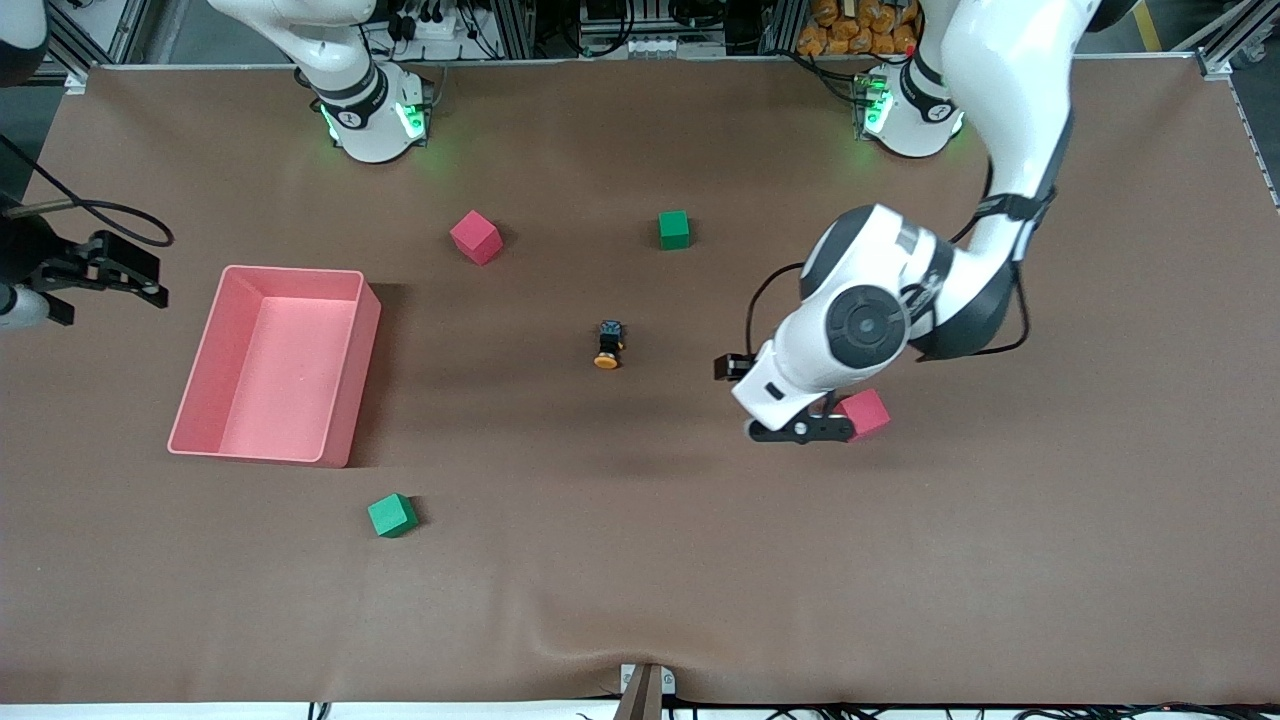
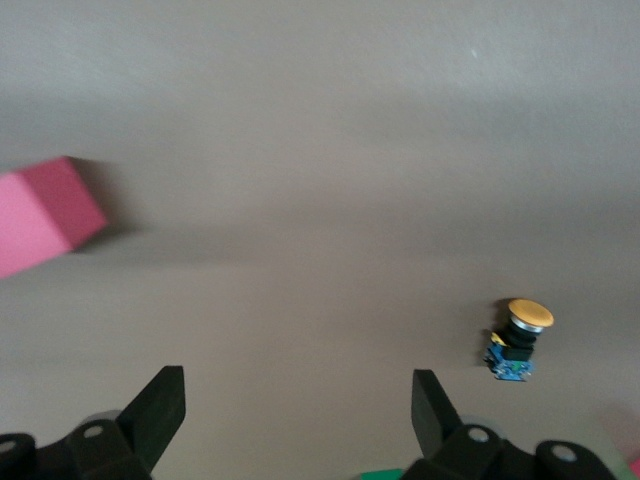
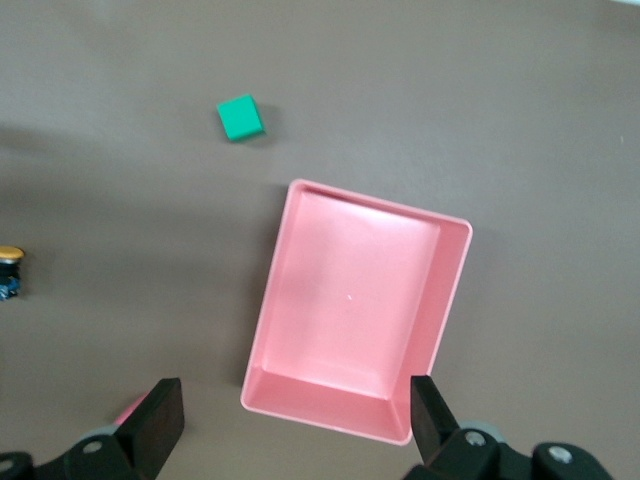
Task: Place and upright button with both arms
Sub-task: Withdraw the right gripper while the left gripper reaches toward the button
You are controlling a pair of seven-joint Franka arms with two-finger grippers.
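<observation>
Next, the robot's left gripper needs to move to the button's blue end (image 1: 612, 329) (image 2: 510, 367), opposite the orange cap, and close there.
The button (image 1: 608, 345) lies on its side in the middle of the brown table, its orange cap toward the front camera. My left gripper (image 1: 800, 432) hangs high above the table toward the left arm's side from it. In the left wrist view the gripper (image 2: 295, 420) is open and empty, with the button (image 2: 518, 340) off to one side of the fingers (image 2: 432, 405). My right gripper (image 1: 130, 275) waits in the air beside the pink bin (image 1: 290, 272); it (image 3: 295, 425) is open and empty, and the button (image 3: 9, 272) shows at the frame's edge.
A red cube (image 1: 475, 237) and a green cube (image 1: 674, 229) sit farther from the front camera than the button. Another green cube (image 1: 392, 515) lies nearer the camera than the bin (image 3: 455, 300). The left wrist view shows the red cube (image 2: 45, 215).
</observation>
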